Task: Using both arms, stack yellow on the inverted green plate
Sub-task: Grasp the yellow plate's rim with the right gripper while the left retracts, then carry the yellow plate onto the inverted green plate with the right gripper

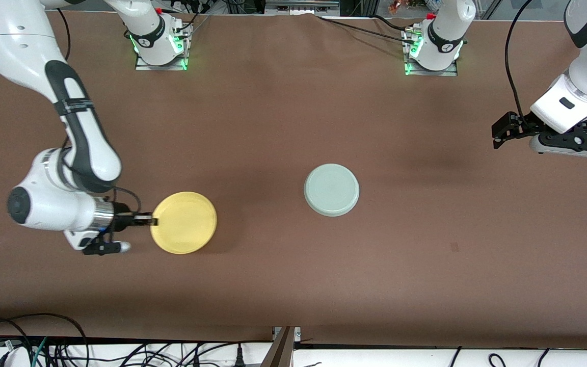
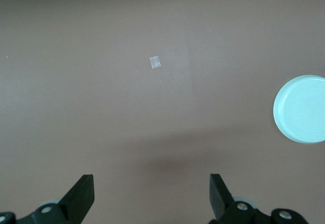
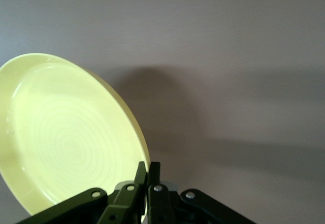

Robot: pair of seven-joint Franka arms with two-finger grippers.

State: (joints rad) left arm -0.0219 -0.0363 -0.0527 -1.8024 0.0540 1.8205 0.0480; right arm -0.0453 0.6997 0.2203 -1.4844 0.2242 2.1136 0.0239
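Observation:
The yellow plate will be set squarely on the upturned base of the green plate [image 1: 332, 188] as my right gripper lets go of it there.
The yellow plate [image 1: 184, 222] is held above the table toward the right arm's end, hollow side up. My right gripper [image 1: 152, 220] is shut on its rim, at the edge closest to that end. In the right wrist view the yellow plate [image 3: 66, 137] fills the near field, and my right gripper [image 3: 148, 169] pinches its rim with one finger on each face. The green plate [image 1: 331, 189] rests upside down near the table's middle, and it shows as the green plate [image 2: 302, 108] in the left wrist view. My left gripper [image 1: 500, 133] hangs open over the left arm's end of the table, apart from both plates; in its wrist view the left gripper [image 2: 151, 183] holds nothing.
A small pale square mark [image 2: 155, 61] sits on the brown table [image 1: 283, 285]. The two arm bases [image 1: 160, 43] stand along the table's edge farthest from the front camera. Cables [image 1: 44, 346] lie along the edge nearest to that camera.

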